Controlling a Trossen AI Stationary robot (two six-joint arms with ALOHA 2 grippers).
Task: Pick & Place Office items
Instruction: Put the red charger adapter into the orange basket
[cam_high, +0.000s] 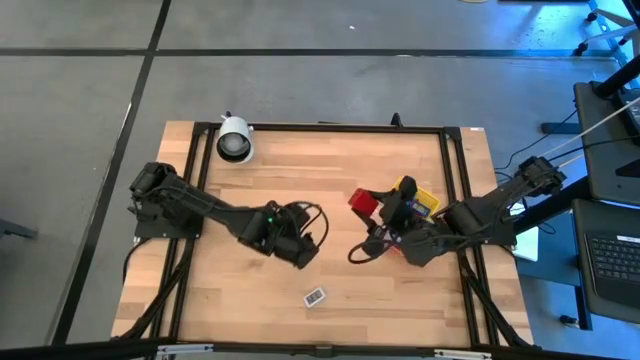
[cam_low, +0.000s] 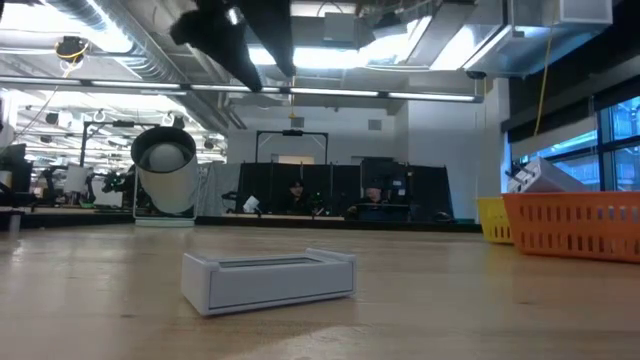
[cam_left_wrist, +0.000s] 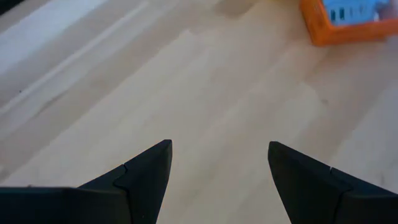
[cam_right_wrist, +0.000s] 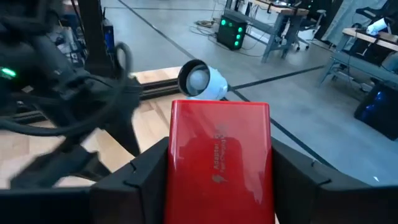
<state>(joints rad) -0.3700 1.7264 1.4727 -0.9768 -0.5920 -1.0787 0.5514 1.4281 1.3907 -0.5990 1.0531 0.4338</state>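
Note:
The robot's right gripper will release the red box inside the orange bin, at the end (cam_high: 412, 240) closest to the laptop.
My right gripper (cam_right_wrist: 221, 149) is shut on a flat red box (cam_right_wrist: 221, 155) with pale print on its face. It is held above the table beside the bins (cam_high: 362, 200). My left gripper (cam_left_wrist: 219, 149) stands open over bare wood left of the table's middle (cam_high: 303, 248), with nothing between its fingers. A small flat white box (cam_high: 315, 297) lies on its broad face near the front edge, just beyond the left gripper; the low view shows the same white box (cam_low: 270, 278) close up. My right gripper pinches the red box between its two fingers (cam_right_wrist: 140, 177), one on each long side (cam_right_wrist: 176, 180). The fingers come from the table's right, nearly level. The box sticks out ahead of them, lifted clear of the table.
An orange bin (cam_low: 575, 225) and a yellow bin (cam_high: 418, 198) stand at the table's right, under my right arm. A white cylinder with a dark face (cam_high: 235, 140) stands at the far left corner. Bare wood lies between the arms and along the front edge.

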